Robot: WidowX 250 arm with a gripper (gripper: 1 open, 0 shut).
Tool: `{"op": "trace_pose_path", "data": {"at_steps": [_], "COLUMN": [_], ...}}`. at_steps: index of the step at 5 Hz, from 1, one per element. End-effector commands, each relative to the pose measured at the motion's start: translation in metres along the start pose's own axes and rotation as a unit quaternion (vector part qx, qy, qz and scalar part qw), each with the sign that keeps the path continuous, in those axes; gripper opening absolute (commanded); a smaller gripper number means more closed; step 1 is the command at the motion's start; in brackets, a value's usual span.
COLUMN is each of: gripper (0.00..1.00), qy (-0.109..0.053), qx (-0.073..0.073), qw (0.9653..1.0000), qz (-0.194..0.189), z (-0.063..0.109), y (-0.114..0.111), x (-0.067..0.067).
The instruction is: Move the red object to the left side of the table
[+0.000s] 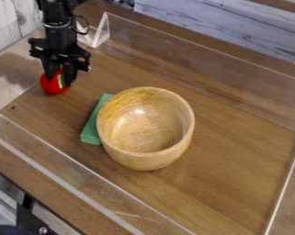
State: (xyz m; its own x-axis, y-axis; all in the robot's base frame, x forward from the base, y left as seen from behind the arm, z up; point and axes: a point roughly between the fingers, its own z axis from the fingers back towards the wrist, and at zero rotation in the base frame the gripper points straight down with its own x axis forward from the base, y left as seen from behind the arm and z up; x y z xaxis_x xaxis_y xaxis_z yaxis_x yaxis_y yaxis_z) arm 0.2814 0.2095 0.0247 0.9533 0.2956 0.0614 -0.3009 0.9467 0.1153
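Note:
Next, I let go of the red object on the bare table [62, 73] by the clear wall, toward the small clear stand.
The red object [47, 84], a small glossy red toy fruit with a bit of green at its top, rests on the table [230, 101] near the far left corner. My black gripper [59, 81] points straight down onto it. Its fingers stand on either side of the fruit and are closed against it. The fruit's right part is hidden behind the fingers.
A large wooden bowl [146, 127] sits mid-table, lying partly on a flat green cloth [91, 127]. Low clear acrylic walls [63, 174] edge the tabletop. A small clear stand [100, 29] is at the back left.

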Motion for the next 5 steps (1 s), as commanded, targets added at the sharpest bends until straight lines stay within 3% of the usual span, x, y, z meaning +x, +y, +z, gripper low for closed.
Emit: {"op": "trace_pose_path", "data": {"at_steps": [1,3,5], "gripper": [0.00,0.00,0.00], "qy": [0.007,0.019,0.025], "qx": [-0.005,-0.009,-0.016], "qw": [0.9998,0.9998,0.9994], "qz": [-0.019,0.003,-0.017], "z": [-0.010,-0.017,-0.019], "y": [-0.001,-0.003,-0.008], "x": [0.000,-0.001,0.014]}}
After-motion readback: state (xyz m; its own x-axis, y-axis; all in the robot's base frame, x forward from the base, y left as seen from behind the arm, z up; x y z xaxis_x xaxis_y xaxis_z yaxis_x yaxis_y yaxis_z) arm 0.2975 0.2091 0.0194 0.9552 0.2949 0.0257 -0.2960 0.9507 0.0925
